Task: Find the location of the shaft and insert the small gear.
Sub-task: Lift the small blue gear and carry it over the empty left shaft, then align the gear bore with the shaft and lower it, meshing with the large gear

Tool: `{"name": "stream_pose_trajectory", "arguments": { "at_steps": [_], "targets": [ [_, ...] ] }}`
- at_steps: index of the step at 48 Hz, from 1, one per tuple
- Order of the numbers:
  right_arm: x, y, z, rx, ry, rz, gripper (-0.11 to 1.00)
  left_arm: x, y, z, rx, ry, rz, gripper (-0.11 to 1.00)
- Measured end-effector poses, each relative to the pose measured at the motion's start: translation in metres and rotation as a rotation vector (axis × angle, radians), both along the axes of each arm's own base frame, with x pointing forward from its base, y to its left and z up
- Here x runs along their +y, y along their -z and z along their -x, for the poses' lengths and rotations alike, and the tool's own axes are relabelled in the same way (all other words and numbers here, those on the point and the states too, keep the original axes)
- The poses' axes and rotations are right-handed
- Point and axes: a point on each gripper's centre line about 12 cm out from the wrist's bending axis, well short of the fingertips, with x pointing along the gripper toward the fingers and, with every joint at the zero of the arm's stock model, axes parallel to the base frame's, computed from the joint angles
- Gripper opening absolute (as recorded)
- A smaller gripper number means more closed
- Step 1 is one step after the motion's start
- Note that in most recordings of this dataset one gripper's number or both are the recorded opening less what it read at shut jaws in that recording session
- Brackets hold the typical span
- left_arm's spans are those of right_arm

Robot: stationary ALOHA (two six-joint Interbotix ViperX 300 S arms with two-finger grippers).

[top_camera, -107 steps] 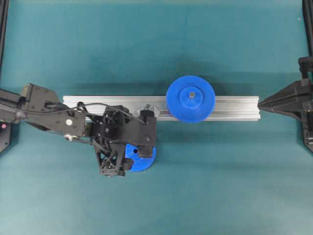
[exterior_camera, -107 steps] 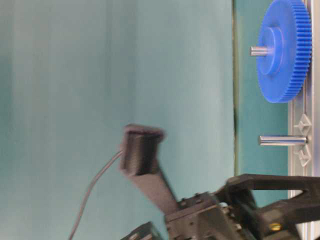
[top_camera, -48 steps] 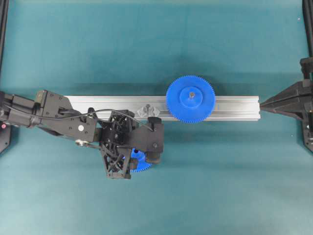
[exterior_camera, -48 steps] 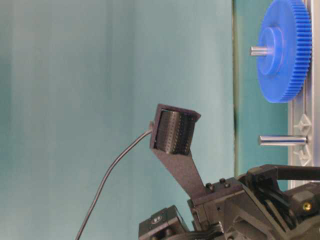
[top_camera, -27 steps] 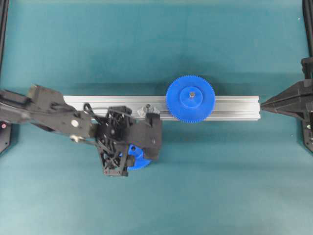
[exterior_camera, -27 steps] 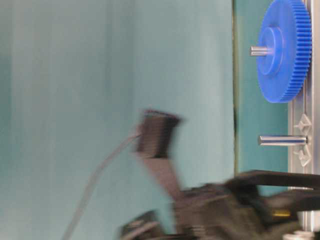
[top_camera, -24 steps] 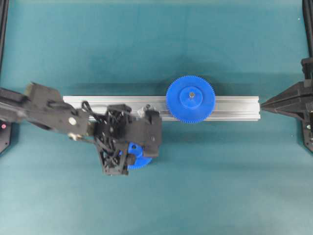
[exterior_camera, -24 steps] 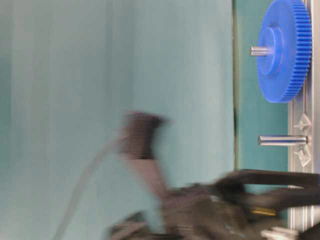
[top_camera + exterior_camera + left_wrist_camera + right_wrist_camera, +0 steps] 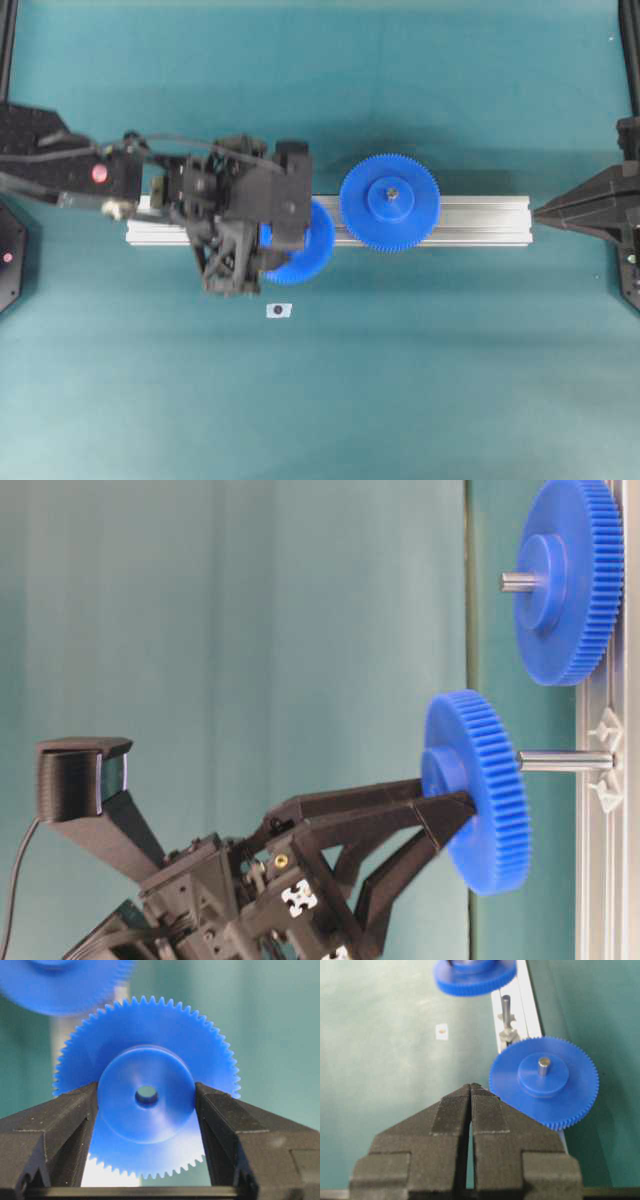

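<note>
The robot's left gripper should release the small gear on the shaft on the bar (image 9: 309, 221), with that gear still higher than the larger blue gear. The small gear now sits just off the shaft's tip.
My left gripper (image 9: 146, 1095) is shut on the raised hub of the small gear (image 9: 150, 1035), a blue toothed wheel with a centre hole. In the overhead view the small gear (image 9: 305, 245) hangs over the rail, left of the larger gear, and hides the shaft. From table level the small gear (image 9: 480, 805) sits just off the tip of the shaft (image 9: 565, 761), its hub a little to one side of the pin's line. The shaft (image 9: 506, 1007) stands bare on its whitish mount. My right gripper (image 9: 471, 1085) is shut and empty at the rail's right end.
The larger blue gear (image 9: 390, 203) sits on its own grey pin on the aluminium rail (image 9: 480, 220), close to the small gear's teeth. A small white tag with a dark dot (image 9: 279, 310) lies on the teal table in front of the rail.
My left gripper has lifted the small gear off the table and carried it back over the rail, beside the larger gear. The white tag is now uncovered. The right arm has not moved.
</note>
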Motion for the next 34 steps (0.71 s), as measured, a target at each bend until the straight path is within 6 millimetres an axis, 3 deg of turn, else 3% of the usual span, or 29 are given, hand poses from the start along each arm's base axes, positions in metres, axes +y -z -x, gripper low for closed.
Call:
{"name": "stream_pose_trajectory", "arguments": {
  "at_steps": [21,34],
  "targets": [
    [-0.003,-0.004,0.003,-0.024,0.015,0.01,0.02,0.01,0.028,-0.011,0.061,-0.001,-0.022,0.64],
    [-0.005,-0.004,0.004,-0.029,0.028,0.009,0.02,0.017,0.028,-0.012,0.049,-0.015,-0.026,0.64]
  ]
}}
